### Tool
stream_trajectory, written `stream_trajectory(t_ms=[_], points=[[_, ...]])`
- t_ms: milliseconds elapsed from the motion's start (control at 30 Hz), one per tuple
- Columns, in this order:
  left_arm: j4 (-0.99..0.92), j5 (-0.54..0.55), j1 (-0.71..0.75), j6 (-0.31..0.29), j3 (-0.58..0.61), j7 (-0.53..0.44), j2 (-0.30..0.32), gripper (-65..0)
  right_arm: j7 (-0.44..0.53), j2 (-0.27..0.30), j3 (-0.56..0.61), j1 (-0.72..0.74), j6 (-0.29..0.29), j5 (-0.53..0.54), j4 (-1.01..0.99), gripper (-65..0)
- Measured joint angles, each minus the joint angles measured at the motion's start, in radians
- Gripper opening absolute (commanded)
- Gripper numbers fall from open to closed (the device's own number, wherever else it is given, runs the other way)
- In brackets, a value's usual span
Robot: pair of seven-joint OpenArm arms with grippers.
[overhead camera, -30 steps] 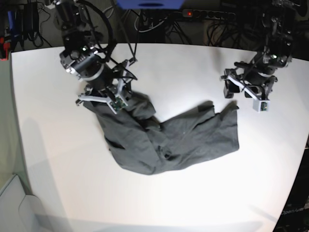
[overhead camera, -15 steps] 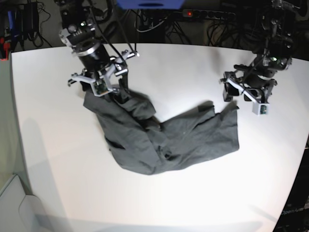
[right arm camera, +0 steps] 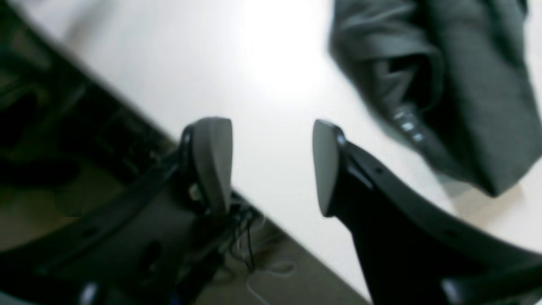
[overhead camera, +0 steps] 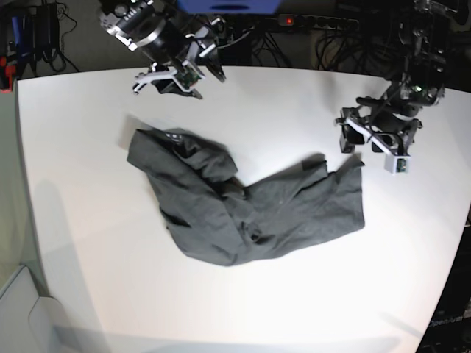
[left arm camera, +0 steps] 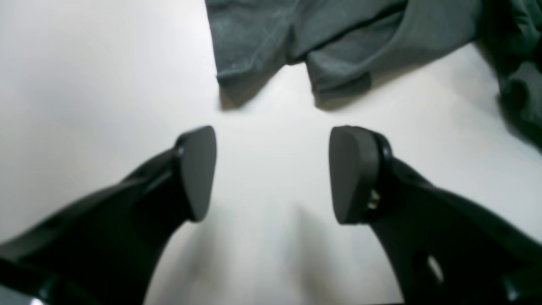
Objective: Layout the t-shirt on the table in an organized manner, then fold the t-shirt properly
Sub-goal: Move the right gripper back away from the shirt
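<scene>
The dark grey t-shirt [overhead camera: 196, 255] has folds in the middle of the part that lies on my right. My right gripper goes there next and closes on them.
The dark grey t-shirt [overhead camera: 250, 206] lies crumpled in a curved band across the middle of the white table [overhead camera: 81, 220]. A small label [overhead camera: 171, 135] shows at its upper left end. My right gripper [overhead camera: 171, 87] hangs open and empty over the table's far edge, well back from that end. In the right wrist view the open gripper [right arm camera: 269, 165] has the t-shirt [right arm camera: 465, 84] off to its upper right. My left gripper [overhead camera: 372, 151] stands open just above the shirt's right end. In the left wrist view nothing lies within the gripper [left arm camera: 275, 173], and the shirt's hem [left arm camera: 296, 42] is just ahead.
Beyond the table's far edge [right arm camera: 262, 212] are dark floor, cables [overhead camera: 243, 33] and a power strip [overhead camera: 316, 22]. Bare tabletop [overhead camera: 243, 301] surrounds the shirt on the near side and at far left.
My right gripper has come off the shirt's upper left end and drawn back and up to the table's far edge. That end still lies rumpled, in raised folds. The left arm has barely moved.
</scene>
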State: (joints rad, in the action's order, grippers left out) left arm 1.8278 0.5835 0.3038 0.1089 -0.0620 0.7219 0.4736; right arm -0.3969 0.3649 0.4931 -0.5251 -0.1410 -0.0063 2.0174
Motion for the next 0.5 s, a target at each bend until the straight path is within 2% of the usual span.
stream_trajectory(t_ms=[167,333,500], points=[[0.000,0.000,0.000,0.000,0.000,0.000,0.000,-24.6,0.001,0.051,0.000,0.001,0.000,-0.037,-0.003,-34.0],[0.000,0.000,0.000,0.000,0.000,0.000,0.000,-24.6,0.007,0.056,0.000,0.004,0.000,-0.276,-0.040,-34.0],[0.000,0.000,0.000,0.000,0.000,0.000,0.000,-24.6,0.016,0.055,-0.049,0.003,-0.004,-0.339,-0.043,-34.0]])
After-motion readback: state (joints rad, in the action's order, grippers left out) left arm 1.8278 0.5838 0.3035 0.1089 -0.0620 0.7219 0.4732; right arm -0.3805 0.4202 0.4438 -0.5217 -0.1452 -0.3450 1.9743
